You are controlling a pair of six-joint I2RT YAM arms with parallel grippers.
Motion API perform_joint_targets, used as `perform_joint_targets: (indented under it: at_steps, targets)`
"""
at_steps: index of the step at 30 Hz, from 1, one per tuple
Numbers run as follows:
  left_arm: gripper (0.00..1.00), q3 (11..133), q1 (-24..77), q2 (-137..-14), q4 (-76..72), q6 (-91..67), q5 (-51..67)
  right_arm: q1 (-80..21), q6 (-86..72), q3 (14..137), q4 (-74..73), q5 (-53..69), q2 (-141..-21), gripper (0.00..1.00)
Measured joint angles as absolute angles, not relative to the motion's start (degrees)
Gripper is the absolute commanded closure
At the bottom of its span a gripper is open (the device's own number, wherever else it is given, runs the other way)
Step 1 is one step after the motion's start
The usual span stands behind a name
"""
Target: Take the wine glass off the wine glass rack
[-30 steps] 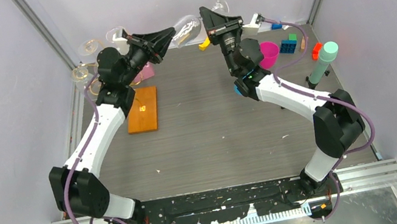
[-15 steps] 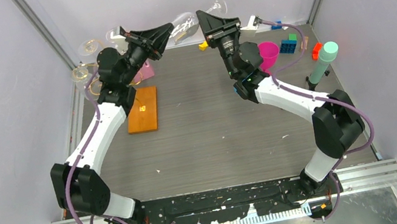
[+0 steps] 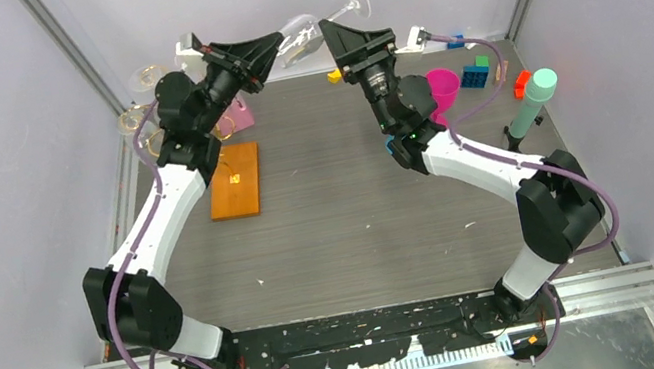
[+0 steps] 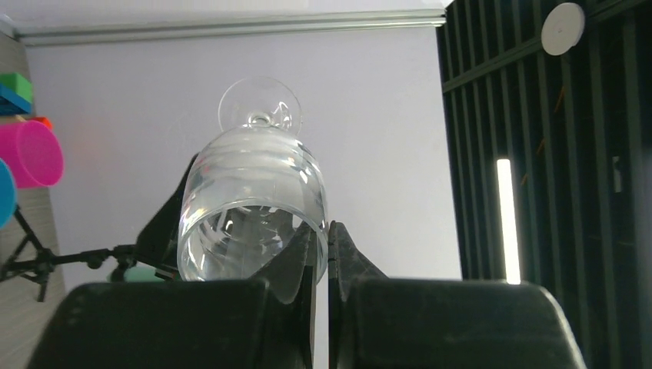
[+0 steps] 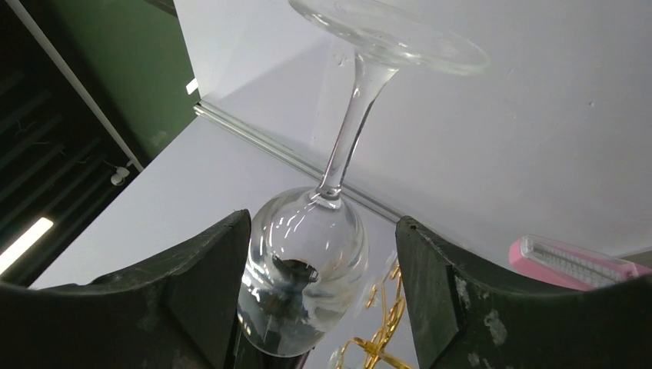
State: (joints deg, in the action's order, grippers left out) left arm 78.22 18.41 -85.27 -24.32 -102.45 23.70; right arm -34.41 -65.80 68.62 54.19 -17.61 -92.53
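Observation:
Next, my left gripper lets go of the clear wine glass, standing upright on the table (image 3: 360, 150) close beside the blue cup.
The clear wine glass (image 3: 304, 33) hangs in the air near the back wall, lying almost sideways with its foot (image 3: 358, 2) toward the right. My left gripper (image 3: 274, 45) is shut on the bowl's rim, one finger inside the glass (image 4: 254, 204) and one outside, the left gripper (image 4: 321, 240) pinching the wall. My right gripper (image 3: 337, 33) is open. In the right wrist view the bowl (image 5: 304, 277) sits between the spread fingers of that right gripper (image 5: 323, 223), close to the left one. The wine glass rack (image 3: 235, 180) stands at the left, its gold wire (image 5: 384, 330) showing behind the bowl.
Other glasses (image 3: 147, 77) hang on the rack's wire arms by the left wall. A pink cup (image 3: 441, 88), coloured blocks (image 3: 476, 75), a yellow block (image 3: 336, 73) and a teal cylinder on a small black tripod (image 3: 532, 103) stand at the back right.
My right gripper has opened wide around the glass. The left gripper, still shut on the rim, has carried the glass slightly up and back.

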Motion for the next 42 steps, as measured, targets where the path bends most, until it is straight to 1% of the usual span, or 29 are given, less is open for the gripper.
perform_joint_targets:
  at_steps: [5,8,11,16,20,21,28,33,42]
  targets:
    - [1.0,82.0,17.1,-85.3,-17.1,-95.9,24.4,-34.5,-62.5,66.2,53.0,-16.8,-89.7,0.22]
    - [1.0,88.4,16.8,-85.9,-7.9,-88.7,25.1,-34.5,-59.9,64.4,51.0,-16.4,-86.8,0.22]
    - [1.0,98.1,16.8,-87.9,3.1,-79.5,26.5,-34.4,-57.3,62.6,47.1,-16.4,-83.3,0.22]
    - [1.0,113.0,16.8,-92.8,20.2,-63.4,29.9,-34.4,-50.3,60.6,36.8,-16.8,-75.9,0.23]
    - [1.0,120.1,17.3,-97.4,33.9,-52.8,30.7,-34.4,-44.0,61.2,25.6,-19.6,-70.9,0.24]
    - [1.0,122.7,17.7,-98.9,39.4,-49.0,29.7,-34.4,-42.9,61.6,23.4,-20.4,-70.4,0.24]
    - [1.0,135.9,23.2,-110.0,59.9,-37.2,21.0,-34.0,-35.4,65.3,5.5,-27.5,-69.6,0.24]
    - [1.0,141.6,28.6,-115.7,69.3,-32.4,14.5,-33.5,-33.3,66.1,-2.5,-30.6,-69.6,0.25]
    - [1.0,142.4,36.9,-122.8,72.8,-28.0,6.6,-32.9,-31.8,66.0,-6.3,-32.6,-69.6,0.26]
